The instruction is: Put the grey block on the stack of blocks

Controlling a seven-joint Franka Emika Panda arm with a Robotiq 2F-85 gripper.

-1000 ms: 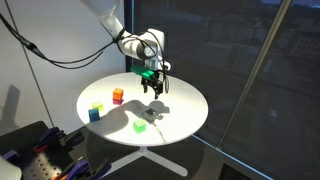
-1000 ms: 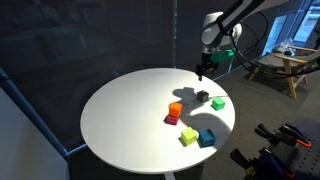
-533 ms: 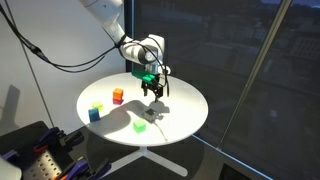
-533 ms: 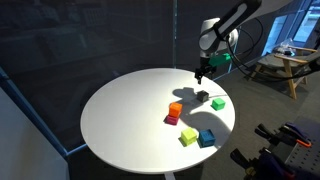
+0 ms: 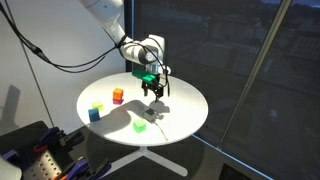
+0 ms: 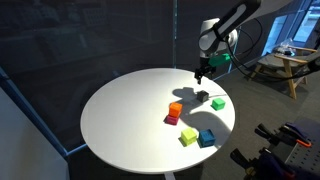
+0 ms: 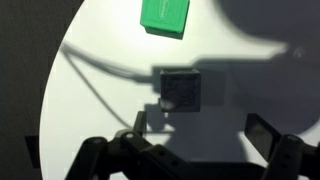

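My gripper is to close on the opposite sides (image 5: 150,114) (image 7: 181,90) of the grey block, and the side that faces the green cube will stay free between the fingers.
The grey block (image 7: 182,90) lies on the white round table (image 6: 130,110), in shadow just ahead of my gripper's fingers in the wrist view. My gripper (image 7: 200,128) is open and empty, hanging above the grey block (image 6: 203,96) (image 5: 152,113) in both exterior views. The stack of blocks (image 6: 174,112), orange over red, stands a short way off towards the table's middle and shows again as the stack (image 5: 117,96). My gripper (image 6: 201,73) (image 5: 152,92) is not touching anything.
A green cube (image 7: 165,15) (image 6: 218,103) (image 5: 140,125) sits close to the grey block. A yellow cube (image 6: 188,137) and a blue cube (image 6: 207,138) lie near the table's edge. Dark glass walls surround the table; a chair (image 6: 275,65) stands behind.
The gripper has come down a little towards the grey block and stayed open. The blocks have not moved.
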